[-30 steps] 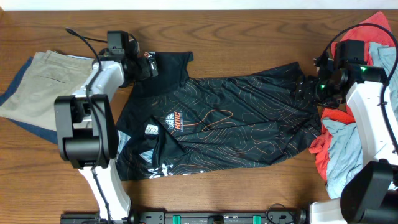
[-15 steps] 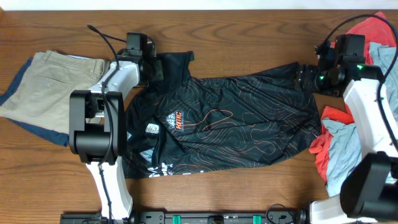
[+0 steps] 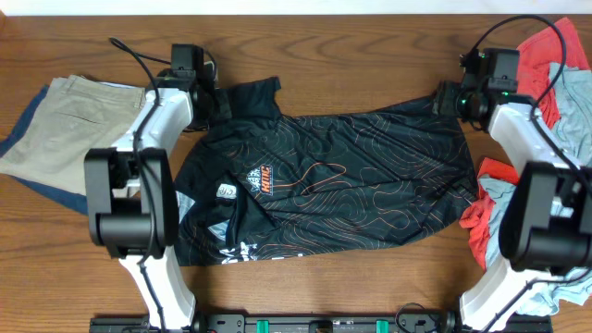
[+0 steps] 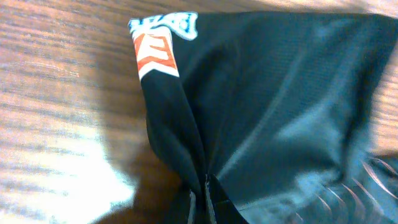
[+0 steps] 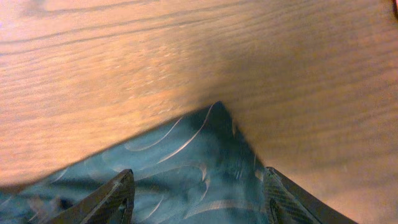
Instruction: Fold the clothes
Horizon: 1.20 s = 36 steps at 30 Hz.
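Note:
Next, my left gripper lets go of the pinched black sleeve along the jersey's side edge (image 3: pixel 184 152) that faces the tan khaki trousers.
The clothes, a black jersey (image 3: pixel 342 190) with orange contour lines, lie spread across the table's middle. My left gripper (image 3: pixel 209 100) is at the jersey's far left sleeve. In the left wrist view, the left gripper (image 4: pixel 206 198) is shut on a pinched fold of that black sleeve (image 4: pixel 267 106), below a red-white logo patch (image 4: pixel 158 45). My right gripper (image 3: pixel 450 99) sits at the jersey's far right corner. In the right wrist view the right gripper (image 5: pixel 199 200) is open, its fingers (image 5: pixel 121 194) straddling the pointed corner (image 5: pixel 202 163) of the fabric.
Tan khaki trousers (image 3: pixel 65 129) lie at the left on a dark blue garment (image 3: pixel 22 118). A heap of red (image 3: pixel 553 51) and light-blue garments (image 3: pixel 511 217) fills the right edge beside the right arm. Bare wood (image 3: pixel 361 65) runs along the far side.
My left gripper has shut on the sleeve and shifted slightly left. My right gripper has moved toward the far side onto the jersey's corner, its jaws narrowing a little.

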Motion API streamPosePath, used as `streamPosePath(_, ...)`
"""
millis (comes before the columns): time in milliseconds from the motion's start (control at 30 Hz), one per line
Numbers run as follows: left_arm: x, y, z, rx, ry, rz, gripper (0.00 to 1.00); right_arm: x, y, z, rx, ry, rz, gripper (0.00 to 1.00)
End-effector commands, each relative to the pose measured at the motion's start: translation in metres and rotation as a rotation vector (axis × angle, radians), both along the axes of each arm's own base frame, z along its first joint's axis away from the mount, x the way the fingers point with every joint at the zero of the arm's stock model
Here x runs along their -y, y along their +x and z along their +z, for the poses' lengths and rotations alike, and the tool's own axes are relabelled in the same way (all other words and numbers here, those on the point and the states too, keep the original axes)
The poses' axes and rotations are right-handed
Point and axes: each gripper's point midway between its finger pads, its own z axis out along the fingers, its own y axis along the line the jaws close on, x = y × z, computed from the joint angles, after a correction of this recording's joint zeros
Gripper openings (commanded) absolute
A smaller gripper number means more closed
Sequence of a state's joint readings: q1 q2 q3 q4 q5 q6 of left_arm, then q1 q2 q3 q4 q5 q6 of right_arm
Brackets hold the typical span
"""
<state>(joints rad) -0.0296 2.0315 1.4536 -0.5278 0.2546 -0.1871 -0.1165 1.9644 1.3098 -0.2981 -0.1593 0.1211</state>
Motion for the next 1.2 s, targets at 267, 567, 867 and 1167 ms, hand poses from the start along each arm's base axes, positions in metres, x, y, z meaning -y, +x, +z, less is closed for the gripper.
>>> streamPosePath(267, 0.004, -0.019, 0.009, -0.065, -0.031, 0.005, 0.06, 0.000, 0.025, -0.068, 0.008, -0.036, 0.000, 0.62)
streamPosePath(567, 0.004, -0.019, 0.009, -0.067, -0.031, 0.006, 0.06, 0.000, 0.030, -0.076, 0.026, -0.036, -0.002, 0.17)
streamPosePath(867, 0.002, -0.010, 0.012, -0.025, -0.032, 0.011, 0.06, 0.001, 0.032, -0.071, 0.032, -0.017, -0.029, 0.01)
streamPosePath(1167, -0.037, 0.055, 0.062, 0.230, -0.148, 0.207, 0.06, 0.000, 0.081, 0.028, 0.226, 0.024, -0.061, 0.01)
